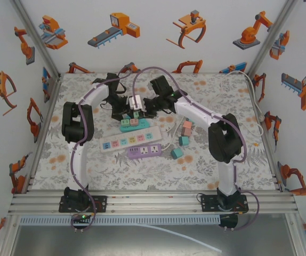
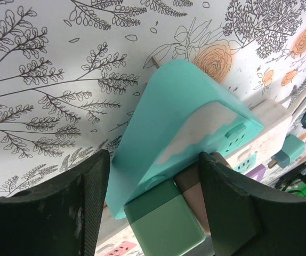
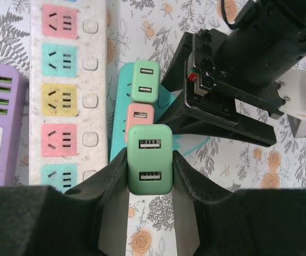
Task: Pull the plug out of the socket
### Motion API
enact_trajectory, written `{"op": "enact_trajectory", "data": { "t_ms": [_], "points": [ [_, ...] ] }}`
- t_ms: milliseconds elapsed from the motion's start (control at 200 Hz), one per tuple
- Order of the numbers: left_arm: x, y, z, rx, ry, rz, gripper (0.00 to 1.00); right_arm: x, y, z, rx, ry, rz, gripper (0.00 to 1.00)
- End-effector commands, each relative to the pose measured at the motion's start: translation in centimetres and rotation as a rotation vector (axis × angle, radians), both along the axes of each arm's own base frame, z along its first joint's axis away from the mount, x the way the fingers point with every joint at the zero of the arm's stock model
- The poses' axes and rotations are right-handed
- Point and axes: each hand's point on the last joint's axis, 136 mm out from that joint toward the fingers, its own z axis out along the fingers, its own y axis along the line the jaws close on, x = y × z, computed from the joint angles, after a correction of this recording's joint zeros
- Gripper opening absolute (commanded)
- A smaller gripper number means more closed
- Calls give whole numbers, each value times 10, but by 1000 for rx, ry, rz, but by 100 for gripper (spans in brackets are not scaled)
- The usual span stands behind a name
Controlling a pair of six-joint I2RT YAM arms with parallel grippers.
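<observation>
I need to use my right gripper to set the green plug down on the table (image 1: 200, 125) beside the loose pink plugs, away from the teal strip.
A green plug (image 3: 150, 176) with two USB ports is held up off the teal socket strip (image 3: 120, 114), and my right gripper (image 3: 149, 160) is shut on its sides. In the left wrist view the other green plug (image 2: 163, 221) still rests against the strip's face (image 2: 174, 112). Farther along the strip are a pink plug (image 3: 140, 118) and a second green plug (image 3: 145, 81). My left gripper (image 2: 154, 160) straddles the strip's end, its fingers (image 2: 89, 208) part open. From above, both grippers (image 1: 125, 113) (image 1: 143, 111) meet over the teal strip (image 1: 133, 124).
A white power strip (image 1: 129, 140) with coloured sockets and a purple strip (image 1: 144, 151) lie just in front of the teal one. Loose pink and teal plugs (image 1: 184, 140) lie to the right. The enclosure walls stand close on three sides.
</observation>
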Motion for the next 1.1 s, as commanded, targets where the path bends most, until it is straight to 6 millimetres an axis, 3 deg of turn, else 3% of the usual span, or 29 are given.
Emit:
{"op": "enact_trajectory", "data": {
  "t_ms": [0, 100, 195, 305, 436, 571, 661, 856, 966, 1092],
  "points": [
    [-8, 37, -51, 241, 45, 0, 63, 13, -5, 64, 164, 45, -146, 0],
    [11, 27, -21, 186, -29, 29, 65, 37, -21, 104, 293, 161, -390, 0],
    [35, 15, 16, 117, -126, 64, 66, 54, -46, 126, 393, 280, -615, 0],
    [57, 1, 61, 30, -227, 96, 67, 69, -83, 136, 514, 407, -847, 1],
    [64, -23, 116, -112, -315, 92, 67, 82, -138, 136, 664, 562, -1075, 1],
    [49, -65, 179, -340, -419, -10, 67, 86, -199, 114, 756, 744, -1281, 1],
    [34, -86, 209, -479, -440, -41, 68, 82, -238, 93, 811, 827, -1397, 1],
    [-20, -133, 270, -788, -594, -238, 73, 56, -320, 30, 952, 939, -1673, 1],
    [-61, -158, 285, -911, -663, -434, 81, 44, -345, -4, 973, 974, -1762, 3],
    [-76, -172, 281, -942, -674, -520, 86, 40, -356, -36, 974, 1062, -1797, 4]
  ]
}}
